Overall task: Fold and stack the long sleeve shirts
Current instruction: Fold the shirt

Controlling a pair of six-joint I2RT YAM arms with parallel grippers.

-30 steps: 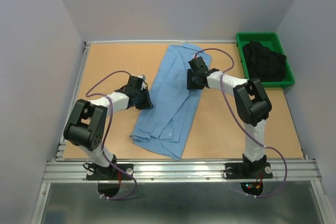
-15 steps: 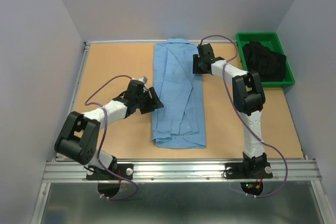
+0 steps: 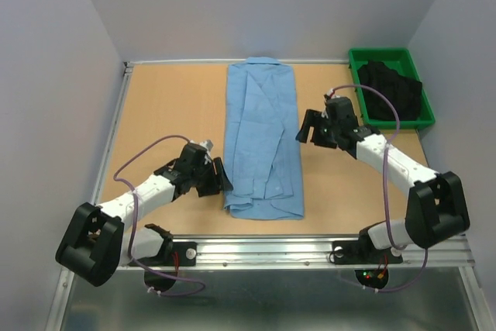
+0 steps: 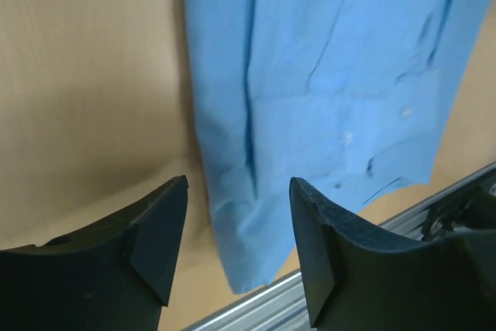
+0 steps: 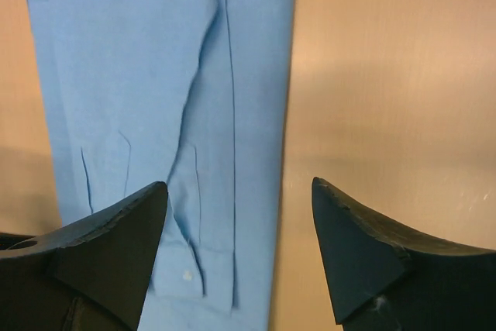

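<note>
The robot's right gripper will close on the hem corner (image 3: pixel 299 207) of the light blue shirt, at the shirt's near end on the side toward the green bin.
One long sleeve shirt (image 3: pixel 262 137), light blue, lies folded lengthwise as a narrow strip down the middle of the table, collar end at the back. My left gripper (image 3: pixel 220 179) is open beside the strip's near left corner. In the left wrist view the gripper (image 4: pixel 239 185) is open above that hem corner of the shirt (image 4: pixel 325 67), holding nothing. My right gripper (image 3: pixel 304 129) is open just right of the strip's middle. In the right wrist view its jaws (image 5: pixel 239 184) straddle the right edge of the shirt (image 5: pixel 139 60), empty.
A green bin (image 3: pixel 354 74) at the back right holds dark clothing (image 3: pixel 390 91). The tan tabletop (image 3: pixel 170 106) is bounded by a raised frame, with an aluminium rail (image 3: pixel 263 247) along the near edge, close to the shirt's hem.
The shirt went from a slanted, rumpled fold to a straight strip. Both grippers let go and opened. The right arm pulled back from the collar end; the left slid toward the near hem.
</note>
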